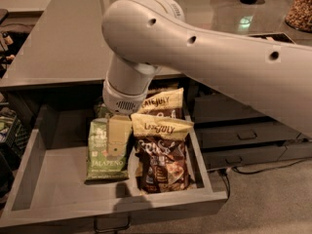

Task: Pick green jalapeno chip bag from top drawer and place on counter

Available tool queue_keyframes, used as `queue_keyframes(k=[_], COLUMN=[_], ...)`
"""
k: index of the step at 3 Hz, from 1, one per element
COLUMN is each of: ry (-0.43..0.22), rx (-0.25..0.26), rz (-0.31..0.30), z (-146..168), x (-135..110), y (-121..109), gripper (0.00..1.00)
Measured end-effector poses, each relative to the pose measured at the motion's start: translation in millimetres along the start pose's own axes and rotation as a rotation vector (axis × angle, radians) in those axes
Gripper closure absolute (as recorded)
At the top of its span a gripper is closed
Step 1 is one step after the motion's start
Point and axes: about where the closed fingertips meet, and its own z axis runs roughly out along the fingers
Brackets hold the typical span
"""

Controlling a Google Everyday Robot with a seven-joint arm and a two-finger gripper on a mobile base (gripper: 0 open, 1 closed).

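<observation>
I will next move my gripper to the top edge (101,126) of the green jalapeno chip bag, the edge toward the counter, and close it there.
The green jalapeno chip bag (106,152) stands upright in the open top drawer (48,179), left of centre. My gripper (117,139) hangs from the big white arm straight above the bag's upper right part, its tan finger (117,133) pointing down over the bag. The arm hides the bag's top edge. The grey counter (63,38) stretches behind and above the drawer.
Brown and tan snack bags (161,150) lie in the drawer right next to the green bag. Closed drawers (243,130) stand to the right. A jar (300,9) and dark items sit at the counter's far right.
</observation>
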Motion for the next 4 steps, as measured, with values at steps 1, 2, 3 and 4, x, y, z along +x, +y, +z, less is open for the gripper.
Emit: queue_keyframes(k=[1, 2, 3, 4], ry=[-0.005, -0.011, -0.015, -0.018], rx=[-0.003, -0.004, -0.015, -0.036], rz=[-0.009, -0.004, 0.023, 0.045], z=[23.5, 48.1, 70.1, 91.5], x=[-12.3, -20.3, -18.4, -14.2], y=[-5.8, -27.0, -43.1, -54.4], gripper=[0.0, 0.0, 0.0, 0.0])
